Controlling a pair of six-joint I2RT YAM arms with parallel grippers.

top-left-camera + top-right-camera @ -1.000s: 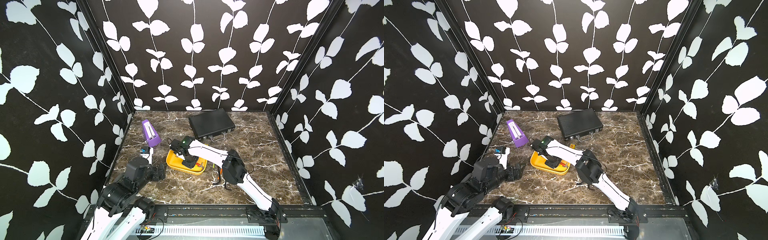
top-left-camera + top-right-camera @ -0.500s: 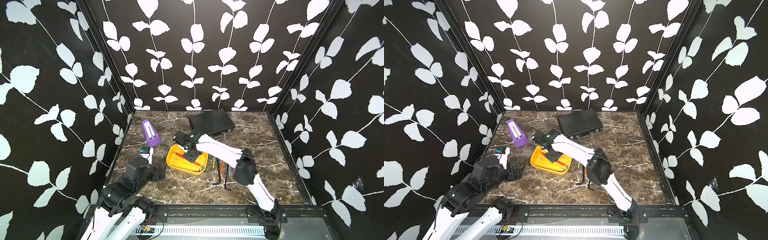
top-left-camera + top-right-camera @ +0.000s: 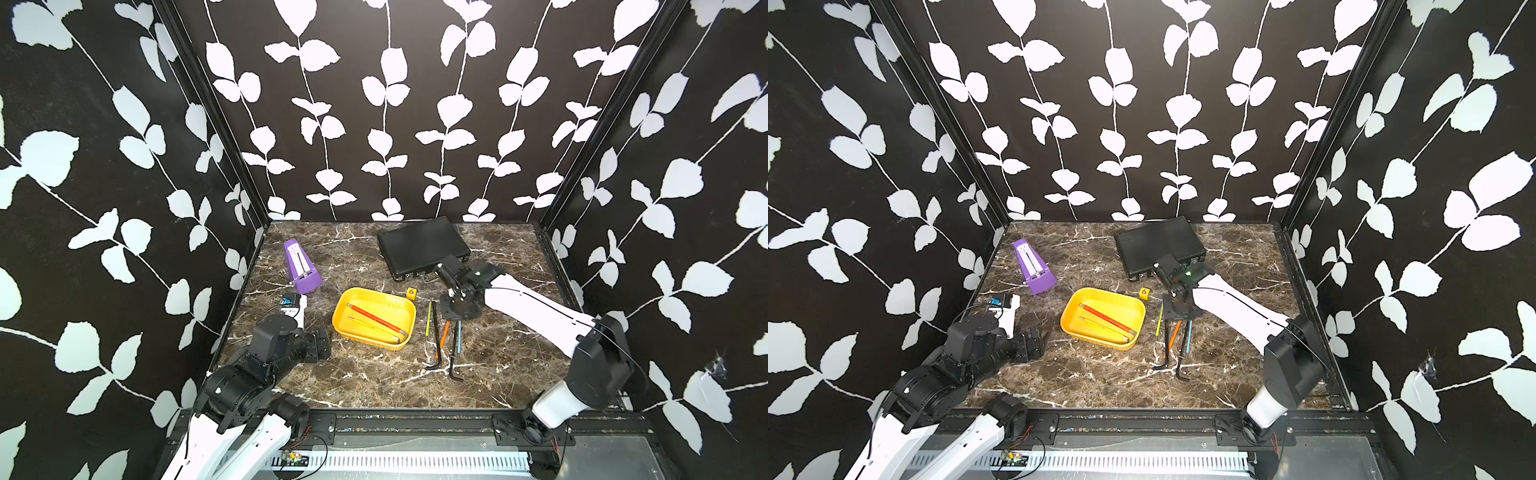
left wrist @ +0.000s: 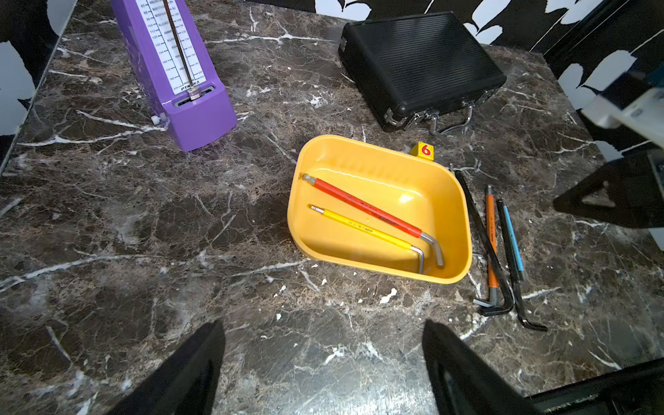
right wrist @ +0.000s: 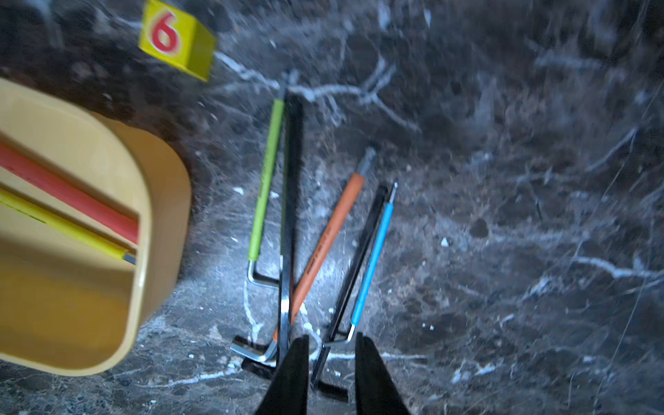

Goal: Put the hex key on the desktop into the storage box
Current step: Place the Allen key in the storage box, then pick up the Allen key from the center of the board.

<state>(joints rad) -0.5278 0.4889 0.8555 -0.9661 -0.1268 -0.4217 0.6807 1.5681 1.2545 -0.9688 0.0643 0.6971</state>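
The blue hex key has its sleeve's end point(image 3: 458, 349) point(image 5: 355, 317) beside the short bent part. My right gripper goes there next and closes on it.
The yellow storage box point(image 3: 397, 302) point(image 4: 388, 158) sits mid-desktop point(image 3: 374, 386), holding a red hex key point(image 3: 374, 317) and a yellow-sleeved one point(image 3: 368, 325). Just right of it, several hex keys lie side by side on the marble: green point(image 5: 266, 179), black point(image 5: 293, 197), orange point(image 5: 330, 233) and blue point(image 5: 372, 258). My right gripper point(image 3: 459, 308) point(image 5: 332, 337) hovers over these loose keys, its jaws a narrow gap apart and empty. My left gripper point(image 3: 320, 349) point(image 4: 322, 325) is held high above the desktop at the front left, wide open and empty.
A purple metronome point(image 3: 301, 266) stands at the back left, and a closed black case point(image 3: 422, 245) lies at the back centre. A small yellow cube marked 6 point(image 3: 411, 293) sits behind the box's far right corner. Patterned walls enclose three sides.
My right arm has swung from over the storage box out to the right, above the loose keys. The left arm has not moved.
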